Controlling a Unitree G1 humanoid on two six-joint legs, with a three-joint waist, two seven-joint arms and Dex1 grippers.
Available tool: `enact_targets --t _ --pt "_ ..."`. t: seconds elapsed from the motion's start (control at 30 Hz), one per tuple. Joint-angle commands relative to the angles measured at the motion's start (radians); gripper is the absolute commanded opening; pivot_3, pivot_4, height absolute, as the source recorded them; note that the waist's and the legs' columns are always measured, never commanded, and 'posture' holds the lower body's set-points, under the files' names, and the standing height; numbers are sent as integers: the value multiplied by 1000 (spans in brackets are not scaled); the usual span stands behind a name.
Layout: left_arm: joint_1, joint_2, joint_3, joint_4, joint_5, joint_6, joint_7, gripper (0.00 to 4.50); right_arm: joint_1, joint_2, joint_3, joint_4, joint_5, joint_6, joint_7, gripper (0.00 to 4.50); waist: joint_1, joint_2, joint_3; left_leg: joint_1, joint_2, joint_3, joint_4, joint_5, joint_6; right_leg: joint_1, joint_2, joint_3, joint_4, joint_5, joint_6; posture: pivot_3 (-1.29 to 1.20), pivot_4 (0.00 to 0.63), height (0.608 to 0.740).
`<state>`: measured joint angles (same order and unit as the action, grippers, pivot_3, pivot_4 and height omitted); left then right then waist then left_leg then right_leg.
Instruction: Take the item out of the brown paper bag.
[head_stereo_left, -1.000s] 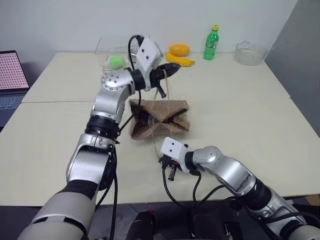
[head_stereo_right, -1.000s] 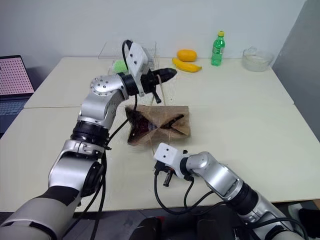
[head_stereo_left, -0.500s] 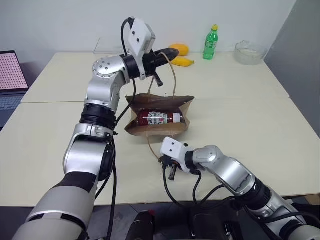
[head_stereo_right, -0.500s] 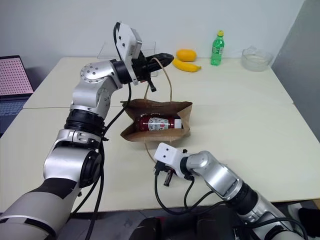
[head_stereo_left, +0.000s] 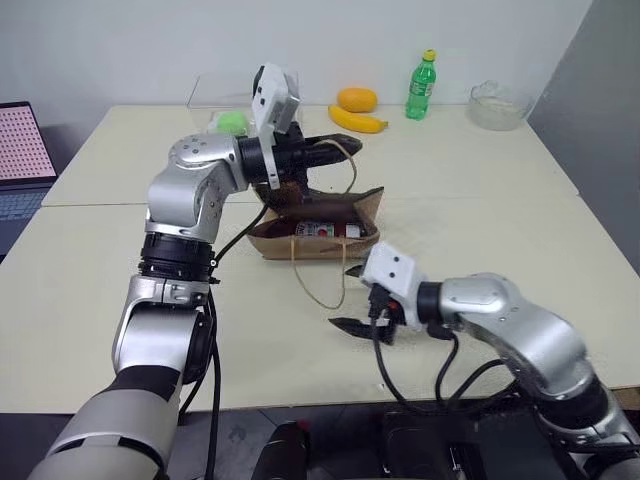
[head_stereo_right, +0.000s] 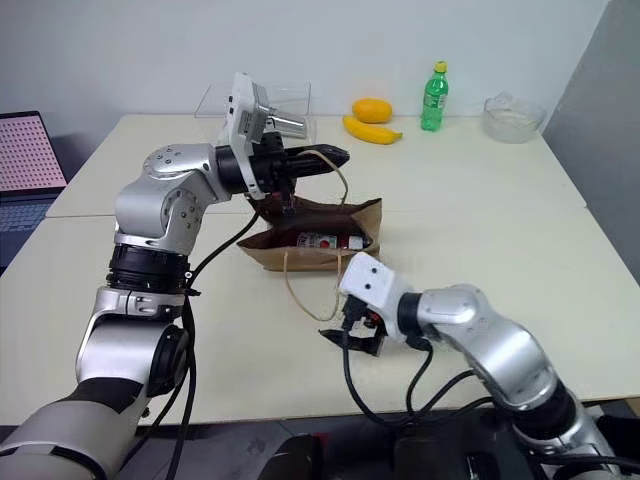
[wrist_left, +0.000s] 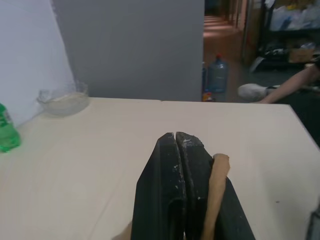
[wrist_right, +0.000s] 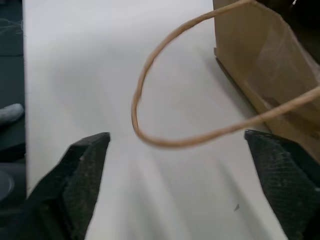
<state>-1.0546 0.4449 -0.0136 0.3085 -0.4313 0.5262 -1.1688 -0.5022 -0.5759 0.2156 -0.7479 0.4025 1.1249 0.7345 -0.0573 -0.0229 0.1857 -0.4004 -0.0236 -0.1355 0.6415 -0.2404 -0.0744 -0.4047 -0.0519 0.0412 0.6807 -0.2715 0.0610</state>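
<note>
The right gripper needs to next reach into the brown paper bag and close on the label's end (head_stereo_left: 334, 230) near the red bottle's white cap.
The brown paper bag (head_stereo_left: 322, 214) lies on the table with its mouth toward me. Inside it lies the item (head_stereo_left: 322, 229), a red bottle with a white label. My left gripper (head_stereo_left: 343, 148) points sideways just above the bag, shut on the far cord handle (wrist_left: 214, 186), which runs down to the bag. The near handle loop (head_stereo_left: 320, 285) sticks out slack above the table. My right gripper (head_stereo_right: 348, 340) hovers open in front of the bag, its fingers (wrist_right: 85, 170) spread wide on either side of that loop with nothing between them.
At the table's far edge stand a green bottle (head_stereo_left: 421, 87), a banana (head_stereo_left: 360, 121), an orange fruit (head_stereo_left: 357, 99) and a glass bowl (head_stereo_left: 497, 104). A green ball (head_stereo_left: 233, 122) sits in a clear container. A laptop (head_stereo_left: 20, 150) is at the left.
My right gripper has opened, let go of the near handle, and risen to the right. My left gripper has drawn back and down a little with the far handle, and the bag's mouth has opened.
</note>
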Motion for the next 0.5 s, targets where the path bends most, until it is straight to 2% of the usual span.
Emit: enact_targets --t 0.03,0.2,0.37,0.5 --pt "-17 15 24 -85 -72 99 -7 0 -24 -24 -105 -62 89 34 25 4466 0 0 0 0 0 0 0 0 0 0 0 0 0 0 0 0 150 740" --pt "-30 29 54 -159 -177 270 8 0 -44 -11 -176 -71 187 79 -6 4466 -2 0 0 0 1 0 0 0 0 0 0 0 0 0 0 0 150 740" --pt "-3 66 45 -214 -230 346 -16 0 -102 120 -119 -36 173 129 -166 4466 -4 0 0 1 1 0 -1 0 0 0 0 0 1 0 0 0 150 740" --pt "11 72 39 -227 -239 343 -11 0 -187 213 -16 102 103 122 -266 4466 -2 0 0 1 1 0 0 0 0 0 0 0 1 0 0 0 150 740"
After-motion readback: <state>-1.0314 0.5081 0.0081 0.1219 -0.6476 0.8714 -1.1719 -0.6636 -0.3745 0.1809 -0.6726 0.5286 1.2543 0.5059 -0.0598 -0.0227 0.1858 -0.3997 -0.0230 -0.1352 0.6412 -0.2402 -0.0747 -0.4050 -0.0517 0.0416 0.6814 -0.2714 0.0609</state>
